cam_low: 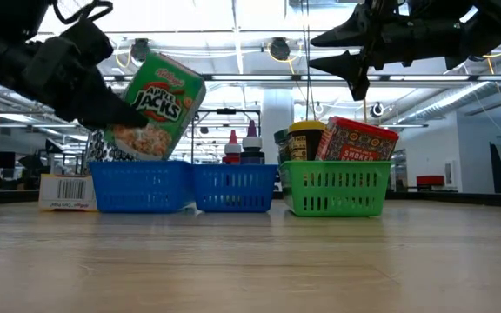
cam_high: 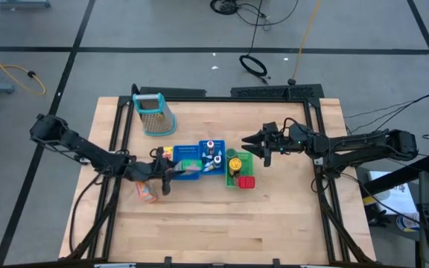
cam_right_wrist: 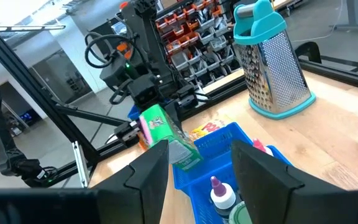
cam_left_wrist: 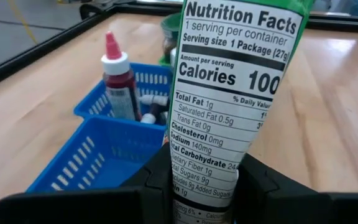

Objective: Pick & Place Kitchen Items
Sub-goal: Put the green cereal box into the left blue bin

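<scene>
The robot's left gripper holds the Apple Jacks box by its lower end, so it should lean the box in the empty blue tray and take the box's upper end [cam_low: 179, 73].
A green Apple Jacks box [cam_low: 159, 104] hangs tilted over the left blue tray [cam_low: 142, 187], with my left gripper [cam_high: 166, 173] shut on it. Tiny bottles [cam_low: 242, 148] stand in the blue tray beside it. The green tray [cam_low: 333, 187] holds a yellow-lidded jar [cam_low: 307, 139] and a red spice tin [cam_low: 355, 139]. High above the green tray my right gripper [cam_high: 255, 141] stands open, with nothing between its fingers. An orange packet [cam_high: 146, 192] and a yellow box [cam_high: 166, 154] lie on the table near my left gripper. My left gripper pinches one end of the Apple Jacks box between its two fingers [cam_left_wrist: 157, 180], one on each flat face. The fingers come from the table's left, slanting a little down. The Apple Jacks box sticks out past them toward the trays, tilted, its label upward, just over the blue tray's rim.
A metal grater with a teal handle [cam_high: 153, 113] stands at the far edge of the table. The trays sit in a row at the table's middle. Bare wood lies toward the near edge [cam_high: 222, 231]. A black frame rims the table.
</scene>
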Motion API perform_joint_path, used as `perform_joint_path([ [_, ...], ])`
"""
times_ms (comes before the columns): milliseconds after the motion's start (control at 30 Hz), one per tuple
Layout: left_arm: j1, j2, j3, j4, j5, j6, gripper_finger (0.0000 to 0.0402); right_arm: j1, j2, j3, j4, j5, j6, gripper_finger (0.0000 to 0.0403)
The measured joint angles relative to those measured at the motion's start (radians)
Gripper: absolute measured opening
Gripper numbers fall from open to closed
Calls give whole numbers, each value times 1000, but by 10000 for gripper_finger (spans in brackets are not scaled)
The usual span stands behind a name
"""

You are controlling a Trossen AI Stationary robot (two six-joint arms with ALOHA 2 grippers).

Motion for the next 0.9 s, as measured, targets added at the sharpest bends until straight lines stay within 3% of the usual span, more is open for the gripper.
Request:
perform_joint_path([
  [233, 23, 0, -7, 0, 75, -23, 102, 0, 0, 0, 0, 0, -2, 169],
  [533, 42, 1, -7, -28, 71, -24, 106, 0, 0, 0, 0, 0, -2, 169],
  [900, 63, 0, -7, -25, 109, -64, 155, 0, 0, 0, 0, 0, -2, 169],
])
